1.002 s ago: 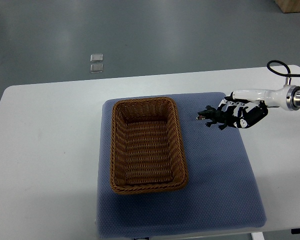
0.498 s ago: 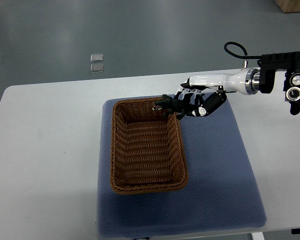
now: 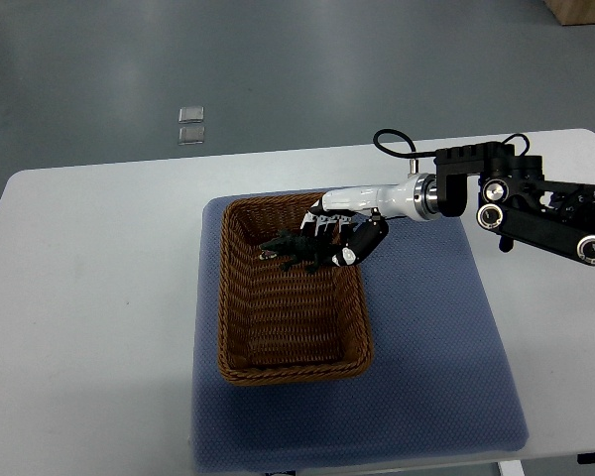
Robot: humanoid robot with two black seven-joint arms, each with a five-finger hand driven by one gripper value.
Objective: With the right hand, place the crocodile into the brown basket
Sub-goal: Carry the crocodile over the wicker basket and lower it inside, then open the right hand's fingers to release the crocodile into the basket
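Note:
I should release the crocodile from my right gripper on the middle of the brown basket's bottom (image 3: 281, 295).
A dark green toy crocodile (image 3: 296, 252) hangs over the far half of the brown wicker basket (image 3: 240, 337), its snout pointing left. My right hand (image 3: 342, 238) is shut on its rear part, black fingers curled around the body just above the basket's far right rim. The white forearm and black arm links run off toward the right edge. I cannot tell whether the crocodile touches the basket floor. No left arm shows.
The basket lies on a blue-grey mat (image 3: 426, 337) on a white table (image 3: 89, 297). Two small clear squares (image 3: 190, 126) lie on the floor beyond the table. A wooden corner (image 3: 583, 10) shows at top right.
My right hand has carried the crocodile leftward from the mat right of the basket, across the far right rim, to over the basket's inside. More of the arm has come into view.

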